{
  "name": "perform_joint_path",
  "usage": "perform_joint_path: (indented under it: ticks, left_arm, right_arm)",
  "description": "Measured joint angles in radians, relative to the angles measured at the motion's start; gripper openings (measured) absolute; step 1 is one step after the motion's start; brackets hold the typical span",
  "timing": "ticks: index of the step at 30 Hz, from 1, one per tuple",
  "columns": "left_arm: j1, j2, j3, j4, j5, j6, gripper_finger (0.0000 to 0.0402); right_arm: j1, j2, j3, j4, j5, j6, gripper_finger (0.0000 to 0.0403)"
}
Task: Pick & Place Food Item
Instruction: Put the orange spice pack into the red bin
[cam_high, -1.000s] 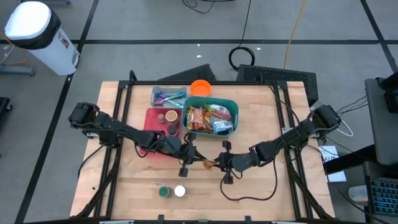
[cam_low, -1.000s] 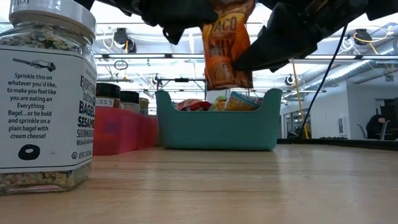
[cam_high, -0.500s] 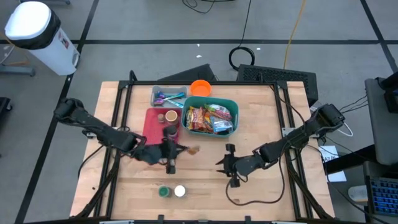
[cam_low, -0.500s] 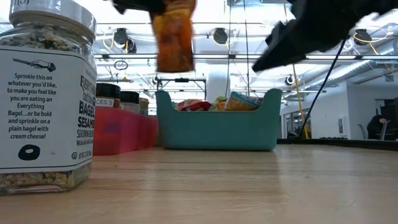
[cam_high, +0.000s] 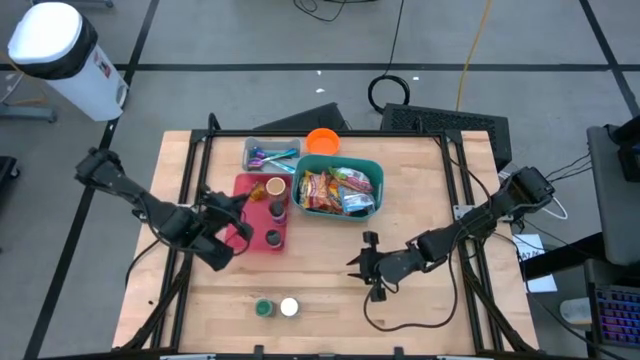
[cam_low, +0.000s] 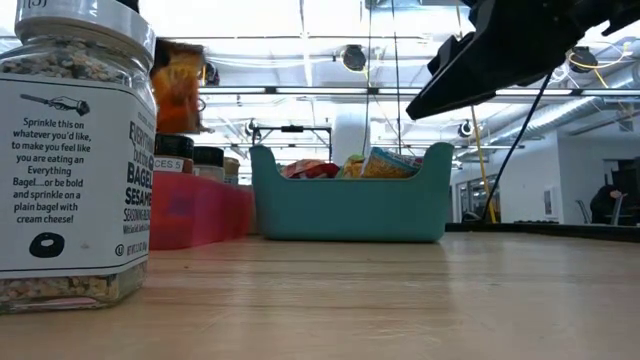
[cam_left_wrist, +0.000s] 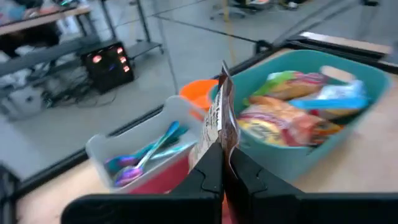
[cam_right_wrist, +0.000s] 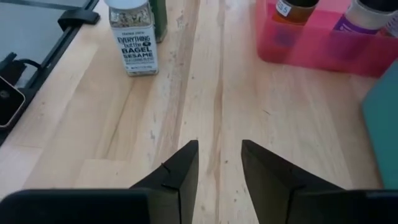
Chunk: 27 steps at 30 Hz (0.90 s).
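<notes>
The robot's left gripper should put the orange spice packet, which is above the red tray now, down in the red tray's far corner (cam_high: 243, 186) away from the teal bin.
An orange spice packet (cam_left_wrist: 219, 118) is in my left gripper (cam_left_wrist: 222, 167), which is shut on it above the red tray (cam_high: 245, 238) of spice jars. In the low view the packet (cam_low: 178, 85) shows in the air, partly behind the big seasoning jar (cam_low: 70, 150). My left gripper (cam_high: 243, 200) comes in from the table's left. My right gripper (cam_high: 364, 263) is open and empty over the bare table, right of centre. The teal bin (cam_high: 376, 178) holds several snack packets. My left gripper pinches one end of the orange packet (cam_left_wrist: 221, 155) between its two fingers. The packet shows edge-on and stretches out beyond the fingertips. It is lifted clear of the table and the tray.
A grey container with spoons (cam_high: 270, 153) and an orange bowl (cam_high: 322, 141) stand at the far side. Two small jars (cam_high: 276, 308) stand near the front edge; one is the bagel seasoning jar (cam_right_wrist: 132, 37). Bare wood lies between my right gripper and the jars.
My right gripper has let go of the orange packet and drawn back a little toward the table's right and near edge. My left gripper has carried the packet, clear of the table, from the middle toward the left, over the red tray.
</notes>
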Motion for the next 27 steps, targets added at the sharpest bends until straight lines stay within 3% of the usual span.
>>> perform_joint_path:
  ticks: [9, 17, 27]
  left_arm:
    - [0.106, -0.129, -0.17, -0.077, 0.034, -0.214, 0.0004]
    - [0.269, -0.167, -0.286, -0.059, 0.144, -0.246, 0.0003]
    - [0.363, -0.164, -0.301, 0.012, 0.225, -0.159, 0.0005]
  right_arm:
    - [0.0, 0.0, 0.0, 0.015, 0.0, 0.0, 0.0114]
    - [0.0, 0.0, 0.0, 0.035, 0.0, 0.0, 0.011]
    - [0.0, 0.0, 0.0, 0.038, 0.0, 0.0, 0.0108]
